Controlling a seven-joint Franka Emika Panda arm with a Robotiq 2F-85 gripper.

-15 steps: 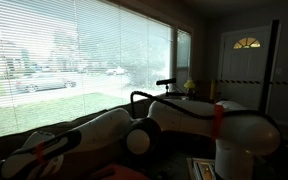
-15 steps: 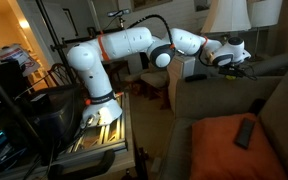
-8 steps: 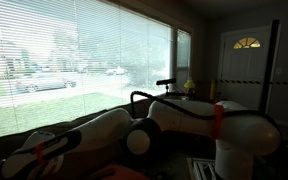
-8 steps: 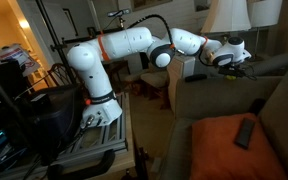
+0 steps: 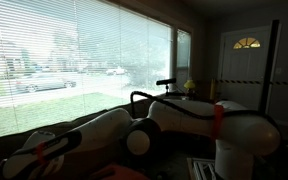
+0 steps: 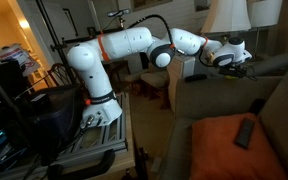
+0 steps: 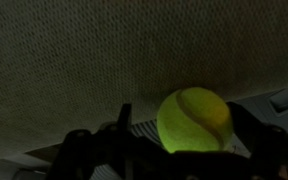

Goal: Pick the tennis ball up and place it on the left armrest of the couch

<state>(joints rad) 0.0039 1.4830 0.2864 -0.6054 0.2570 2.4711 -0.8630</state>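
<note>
My gripper will close around the ball [image 7: 194,120], as the tennis ball sits at the edge of the armrest, and settle it farther in before backing off.
In the wrist view the yellow-green tennis ball [image 7: 194,120] rests against grey woven couch fabric [image 7: 84,60]. It lies between the dark fingers of my gripper [image 7: 187,118]. The left finger [image 7: 124,115] stands apart from the ball with a clear gap, while the right finger [image 7: 252,122] is close beside it. The jaws are open. In an exterior view the gripper [image 6: 227,56] hangs low over the grey couch's armrest [image 6: 209,82], and a yellow patch of the ball shows just beneath the fingers there.
An orange cushion [image 6: 224,142] and a dark remote [image 6: 246,132] lie on the couch seat. A lamp [image 6: 229,20] stands behind the armrest. The arm's base sits on a metal cart [image 6: 94,135]. A blinded window [image 5: 74,60] fills the far side.
</note>
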